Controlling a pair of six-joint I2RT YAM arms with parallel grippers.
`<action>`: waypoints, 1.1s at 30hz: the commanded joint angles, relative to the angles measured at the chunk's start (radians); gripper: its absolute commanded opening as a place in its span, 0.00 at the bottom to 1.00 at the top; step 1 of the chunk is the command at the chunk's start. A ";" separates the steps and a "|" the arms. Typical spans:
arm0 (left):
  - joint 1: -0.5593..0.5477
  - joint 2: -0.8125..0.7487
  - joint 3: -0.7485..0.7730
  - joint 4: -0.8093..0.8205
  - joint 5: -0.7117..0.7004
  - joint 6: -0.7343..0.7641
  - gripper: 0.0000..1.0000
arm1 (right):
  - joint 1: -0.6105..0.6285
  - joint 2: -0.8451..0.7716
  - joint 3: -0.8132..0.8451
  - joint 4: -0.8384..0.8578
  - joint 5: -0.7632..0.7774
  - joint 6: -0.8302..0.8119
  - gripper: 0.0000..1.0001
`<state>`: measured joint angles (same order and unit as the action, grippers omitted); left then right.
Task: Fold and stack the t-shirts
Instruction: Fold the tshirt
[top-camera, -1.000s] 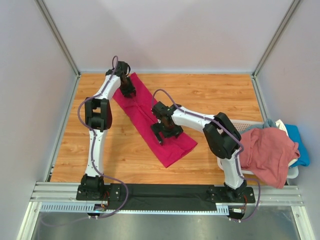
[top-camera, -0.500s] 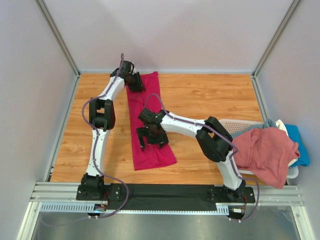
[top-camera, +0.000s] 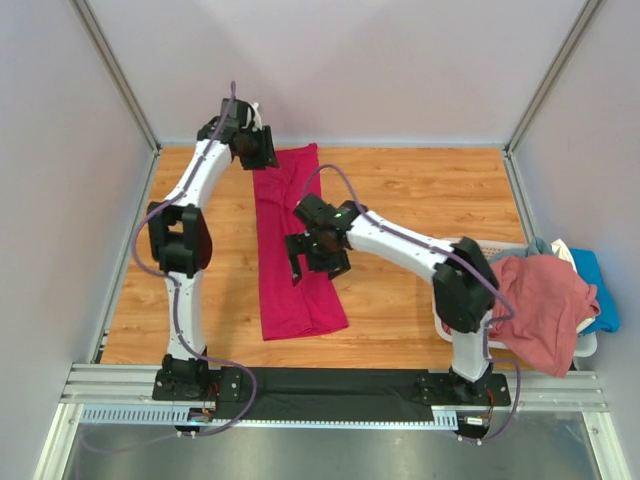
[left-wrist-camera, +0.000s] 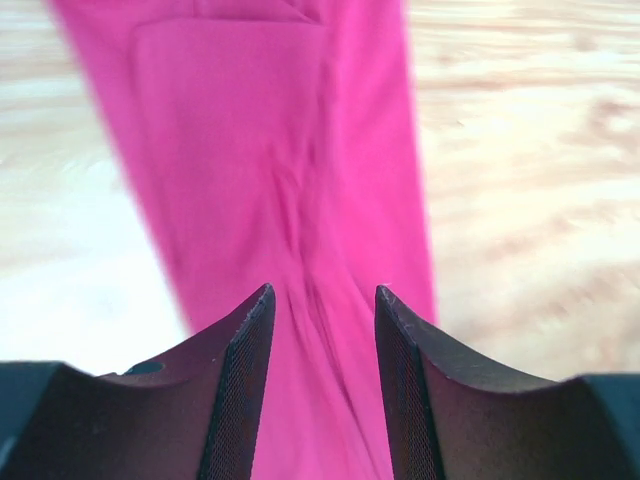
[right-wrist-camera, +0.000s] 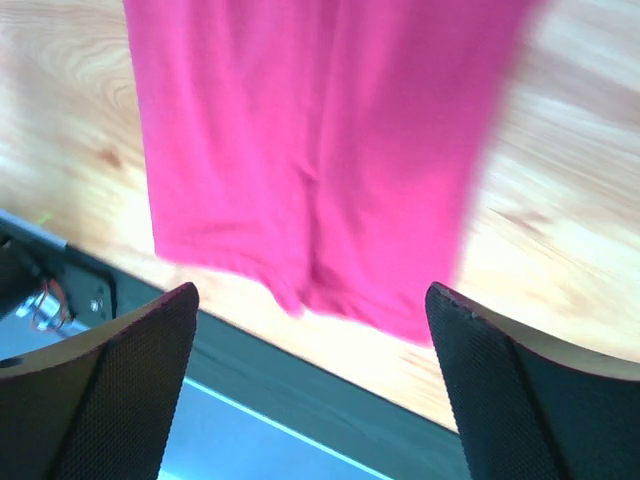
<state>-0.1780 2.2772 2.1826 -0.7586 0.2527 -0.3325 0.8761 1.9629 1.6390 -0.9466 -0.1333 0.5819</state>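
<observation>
My right gripper needs to close on the near hem's corner (top-camera: 345, 324) (right-wrist-camera: 425, 338) of the magenta-red t-shirt, the corner on the side by the white basket.
The magenta-red t-shirt (top-camera: 276, 215) lies on the wooden table as a long narrow folded strip, running from the far edge towards the near rail. My left gripper (top-camera: 255, 150) is over its far end. In the left wrist view (left-wrist-camera: 322, 290) the jaws stand a little apart above the cloth (left-wrist-camera: 250, 150), with both inner pads bare. My right gripper (top-camera: 315, 262) hovers above the middle of the strip, wide open and empty (right-wrist-camera: 312, 290). In front of it lies the shirt's near hem (right-wrist-camera: 300, 150). A dusty pink t-shirt (top-camera: 535, 300) is draped over the basket at the right.
A white lattice basket (top-camera: 468, 245) stands at the right table edge, holding a blue shirt (top-camera: 600, 290) and a whitish one (top-camera: 566, 250) under the pink one. The black base rail (top-camera: 330, 385) runs along the near edge. Grey walls enclose the other sides.
The magenta shirt has swung from a diagonal to nearly straight front-to-back. My left gripper has moved back and left at its far end. My right gripper has risen and shifted slightly left.
</observation>
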 joint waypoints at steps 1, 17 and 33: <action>-0.003 -0.292 -0.153 -0.080 -0.041 0.049 0.52 | -0.090 -0.197 -0.141 0.015 -0.040 -0.085 0.95; -0.055 -1.165 -1.481 0.031 0.132 -0.381 0.48 | -0.259 -0.366 -0.634 0.331 -0.456 -0.120 0.62; -0.106 -1.204 -1.739 0.120 0.097 -0.563 0.52 | -0.281 -0.229 -0.777 0.477 -0.532 -0.114 0.51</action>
<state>-0.2768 1.0679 0.4442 -0.7132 0.3397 -0.8482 0.5968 1.7294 0.8719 -0.5255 -0.6632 0.4816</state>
